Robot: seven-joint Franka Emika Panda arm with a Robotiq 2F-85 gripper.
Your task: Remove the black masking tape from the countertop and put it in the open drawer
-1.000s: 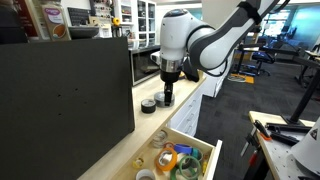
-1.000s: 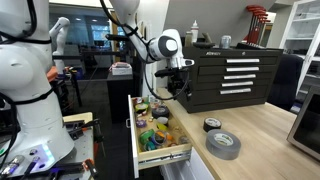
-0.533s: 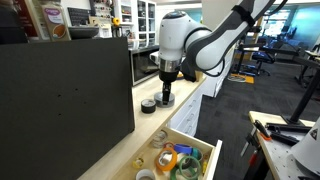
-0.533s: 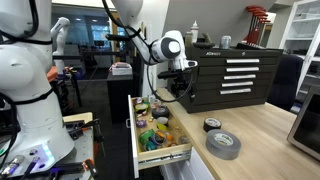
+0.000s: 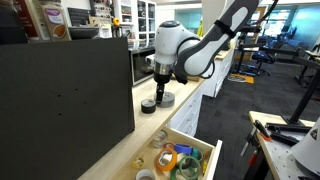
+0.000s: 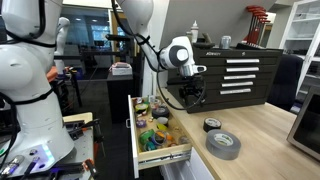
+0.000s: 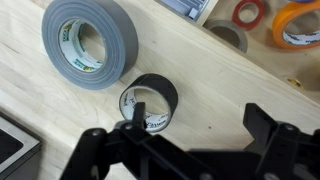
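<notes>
My gripper needs to go to the black masking tape next and close on the ring's side (image 5: 154, 106) (image 7: 173, 94) facing the open drawer.
The black masking tape (image 7: 148, 100) lies flat on the beige countertop (image 7: 220, 80) beside a larger grey roll (image 7: 90, 42). It also shows in both exterior views (image 5: 148, 105) (image 6: 212, 124). My gripper (image 7: 198, 128) is open and empty, hovering low over the countertop (image 6: 262, 128). In the wrist view its left finger overlaps the tape's ring and its right finger is over bare wood. In both exterior views the gripper (image 5: 161, 93) (image 6: 192, 98) hangs close to the tape. The open drawer (image 5: 212, 160) (image 6: 162, 157) is pulled out and holds several coloured tape rolls.
A large black box (image 5: 60, 95) stands along the counter's back side. A dark metal appliance (image 6: 305, 125) sits at the counter's far end, past the grey roll (image 6: 224, 144). A black tool chest (image 6: 232, 75) stands behind. The drawer's contents show at the wrist view's top right (image 7: 290, 25).
The arm has swung along the counter toward the black tape, away from the drawer. The gripper stays open. The tape rolls have not moved.
</notes>
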